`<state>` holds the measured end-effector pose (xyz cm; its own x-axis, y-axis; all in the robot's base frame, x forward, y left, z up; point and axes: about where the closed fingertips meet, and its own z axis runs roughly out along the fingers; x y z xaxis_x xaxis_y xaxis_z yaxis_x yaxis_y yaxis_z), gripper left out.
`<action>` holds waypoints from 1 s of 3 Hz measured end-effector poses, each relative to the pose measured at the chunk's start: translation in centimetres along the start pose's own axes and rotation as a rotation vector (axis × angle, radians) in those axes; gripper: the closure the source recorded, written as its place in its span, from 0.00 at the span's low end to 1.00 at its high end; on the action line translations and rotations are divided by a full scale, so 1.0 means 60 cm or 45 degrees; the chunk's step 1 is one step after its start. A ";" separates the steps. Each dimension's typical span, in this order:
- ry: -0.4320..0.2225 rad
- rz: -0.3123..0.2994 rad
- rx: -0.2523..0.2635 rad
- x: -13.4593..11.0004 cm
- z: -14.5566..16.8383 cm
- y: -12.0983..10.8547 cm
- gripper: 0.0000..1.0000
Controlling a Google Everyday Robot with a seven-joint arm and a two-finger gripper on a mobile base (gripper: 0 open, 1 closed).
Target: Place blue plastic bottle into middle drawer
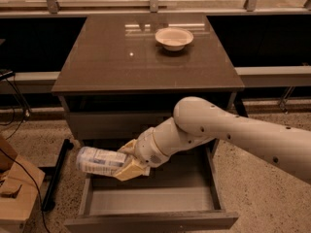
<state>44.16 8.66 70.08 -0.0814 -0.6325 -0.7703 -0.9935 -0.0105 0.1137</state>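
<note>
My gripper is going to let go of the white plastic bottle on the grey bottom of the middle drawer, toward the cardboard box side (133,178).
My gripper (127,160) is shut on the white plastic bottle (98,160), a bottle with a white and pale-blue label. It holds the bottle on its side, sticking out to the left over the left wall of the middle drawer (150,200). The drawer is pulled open, with a grey floor and thin side walls. My white arm (228,130) reaches in from the right, low in front of the cabinet.
A cream bowl (174,38) sits on the brown tabletop (121,57). A flat drawer front (112,125) is shut just under the top. A cardboard box (14,193) and black cables lie on the floor at the left.
</note>
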 end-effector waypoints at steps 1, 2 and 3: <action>-0.069 0.087 -0.008 0.084 0.047 -0.024 1.00; -0.107 0.186 -0.051 0.173 0.095 -0.042 1.00; -0.107 0.187 -0.052 0.173 0.096 -0.041 1.00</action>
<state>45.31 6.58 58.19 -0.2335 -0.5625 -0.7931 -0.9664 0.0445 0.2530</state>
